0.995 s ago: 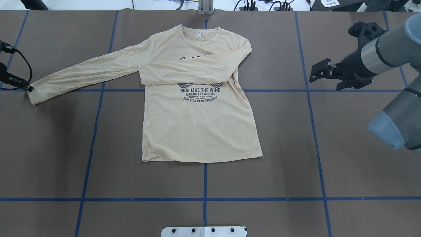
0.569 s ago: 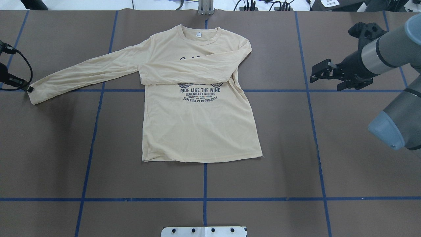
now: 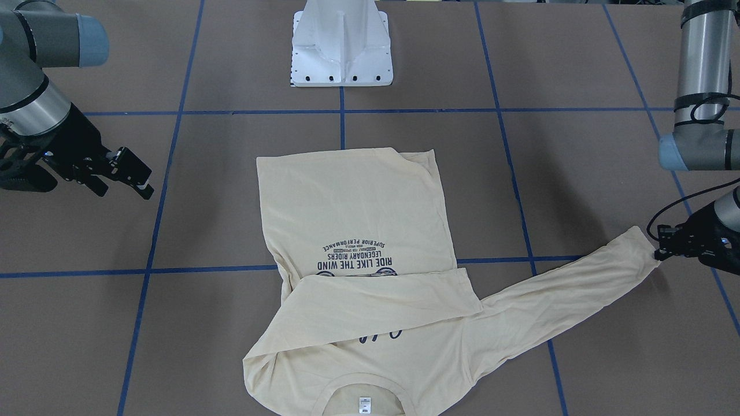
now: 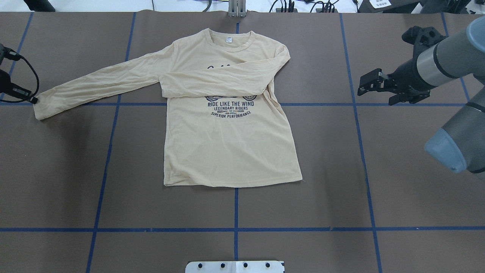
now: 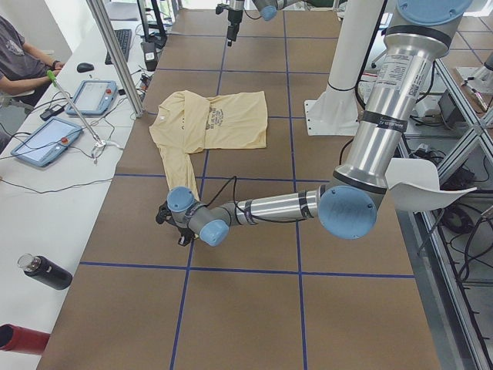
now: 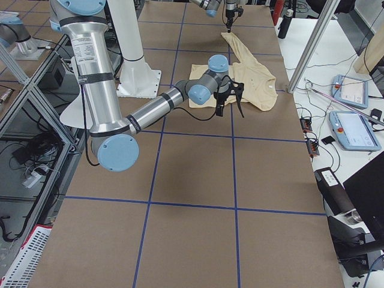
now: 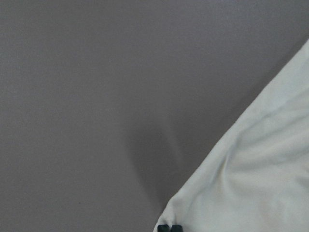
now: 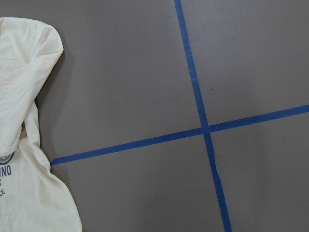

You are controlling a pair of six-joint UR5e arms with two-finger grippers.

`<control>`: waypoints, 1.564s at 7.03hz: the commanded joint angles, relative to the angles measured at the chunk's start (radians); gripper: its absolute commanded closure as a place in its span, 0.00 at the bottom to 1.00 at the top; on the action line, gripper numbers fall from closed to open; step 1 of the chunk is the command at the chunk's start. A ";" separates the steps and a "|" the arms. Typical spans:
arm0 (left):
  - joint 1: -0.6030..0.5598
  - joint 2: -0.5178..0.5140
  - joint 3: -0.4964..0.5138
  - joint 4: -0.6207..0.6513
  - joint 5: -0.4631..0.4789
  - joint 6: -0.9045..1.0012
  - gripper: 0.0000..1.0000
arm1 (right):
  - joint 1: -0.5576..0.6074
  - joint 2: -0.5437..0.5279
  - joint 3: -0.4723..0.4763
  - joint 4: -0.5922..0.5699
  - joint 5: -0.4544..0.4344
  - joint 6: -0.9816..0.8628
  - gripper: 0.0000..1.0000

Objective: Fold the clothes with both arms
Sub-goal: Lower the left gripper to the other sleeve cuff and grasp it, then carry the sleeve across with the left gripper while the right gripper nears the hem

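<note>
Next, my left gripper releases the cuff of the stretched-out sleeve at the shirt's side edge [image 3: 278, 268] next to the shoulder fold of the folded sleeve.
The cream-yellow long-sleeved T-shirt [image 4: 227, 144] lies flat and print up in the middle of the table, neck label at the far side. It also shows in the front-facing view [image 3: 352, 231]. One sleeve [image 4: 216, 81] is folded across the chest. The other sleeve [image 4: 94, 85] stretches out flat toward my left arm. My left gripper [image 4: 33, 101] is at that sleeve's cuff [image 3: 639, 245]. In the left wrist view its fingertips [image 7: 170, 228] are closed together on the fabric edge. My right gripper [image 4: 375, 94] is open and empty, above bare table to the shirt's right.
The white pedestal base [image 3: 341, 46] stands at the robot's side of the table. Blue tape lines [image 4: 235, 229] grid the brown table cover. Tablets [image 5: 38, 139] and a black bottle [image 5: 45, 273] lie on the operators' bench past the far table edge.
The left gripper has closed at the cuff, while the sleeve end has stayed practically in place. The right gripper has barely moved.
</note>
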 commanded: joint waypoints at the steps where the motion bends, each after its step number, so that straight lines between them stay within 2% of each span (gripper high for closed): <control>1: 0.000 -0.002 -0.124 0.063 -0.044 -0.042 1.00 | 0.005 -0.004 0.002 0.000 0.002 -0.002 0.01; 2: -0.002 0.003 -0.270 0.141 -0.054 -0.133 1.00 | 0.006 -0.019 0.009 0.002 0.006 -0.002 0.01; 4: 0.049 -0.012 -0.587 0.309 -0.054 -0.473 1.00 | 0.012 -0.059 0.015 0.011 0.012 -0.029 0.01; 5: 0.122 -0.132 -0.637 0.377 -0.037 -0.768 1.00 | 0.032 -0.079 0.012 0.011 0.015 -0.084 0.01; 6: 0.167 -0.226 -0.644 0.391 0.013 -0.996 1.00 | 0.057 -0.101 0.000 0.011 0.012 -0.141 0.01; 7: 0.255 -0.294 -0.642 0.390 0.111 -1.161 1.00 | 0.090 -0.122 -0.026 0.009 0.014 -0.197 0.01; 9: 0.418 -0.436 -0.588 0.387 0.245 -1.297 1.00 | 0.152 -0.139 -0.083 0.009 0.011 -0.312 0.01; 10: 0.464 -0.547 -0.475 0.369 0.286 -1.334 1.00 | 0.169 -0.139 -0.093 0.009 0.011 -0.322 0.01; 11: 0.480 -0.672 -0.313 0.338 0.290 -1.336 1.00 | 0.169 -0.133 -0.097 0.011 0.009 -0.321 0.01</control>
